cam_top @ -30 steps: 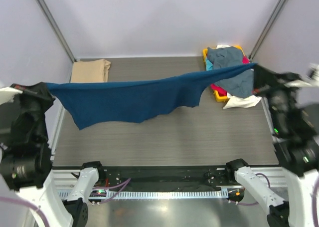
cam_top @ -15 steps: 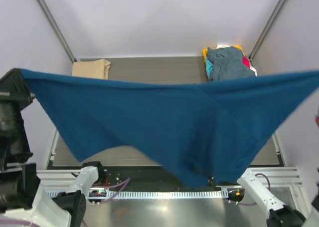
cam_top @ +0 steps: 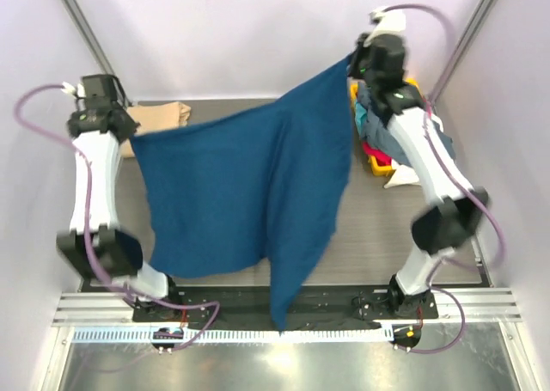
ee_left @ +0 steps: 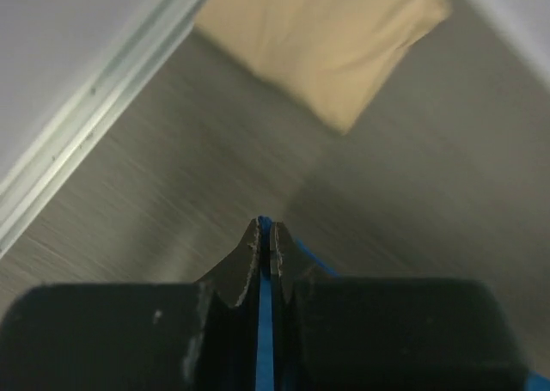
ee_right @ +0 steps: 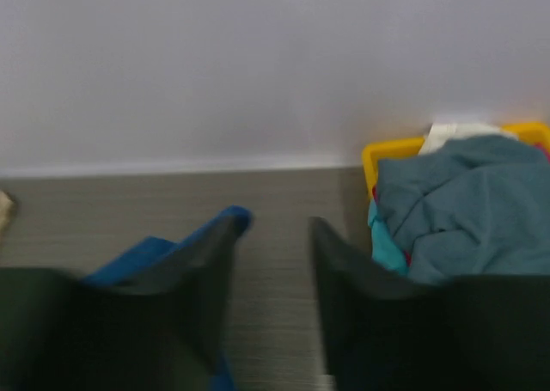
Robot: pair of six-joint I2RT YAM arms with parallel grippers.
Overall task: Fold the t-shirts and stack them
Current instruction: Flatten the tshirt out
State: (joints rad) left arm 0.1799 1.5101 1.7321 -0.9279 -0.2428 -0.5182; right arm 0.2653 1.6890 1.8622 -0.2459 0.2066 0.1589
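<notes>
The navy blue t-shirt slants up to its far corner at my right gripper's open fingers. That gripper should move back and pinch the t-shirt's side edge (cam_top: 349,143).
A navy blue t-shirt (cam_top: 249,193) hangs spread in the air between both arms, with its lower edge trailing over the table's front. My left gripper (cam_top: 129,134) is shut on the shirt's left corner. In the left wrist view a thin blue strip of cloth (ee_left: 264,305) sits pinched between the closed jaws of that gripper (ee_left: 265,229). My right gripper (cam_top: 355,65) is at the back right by the shirt's other corner. In the right wrist view its jaws (ee_right: 273,228) stand apart, and the blue cloth (ee_right: 137,255) still clings to the left finger. A folded tan t-shirt (cam_top: 155,119) lies at the back left.
A yellow bin (ee_right: 391,155) at the back right holds a heap of t-shirts, with a slate-blue one (ee_right: 468,210) on top and teal and red beneath. A white one (cam_top: 406,177) spills out beside it. Metal frame posts rise at both back corners.
Both arms have swung from near the camera to the back of the table, carrying the blue shirt along. The right jaws have parted; the left stays clamped.
</notes>
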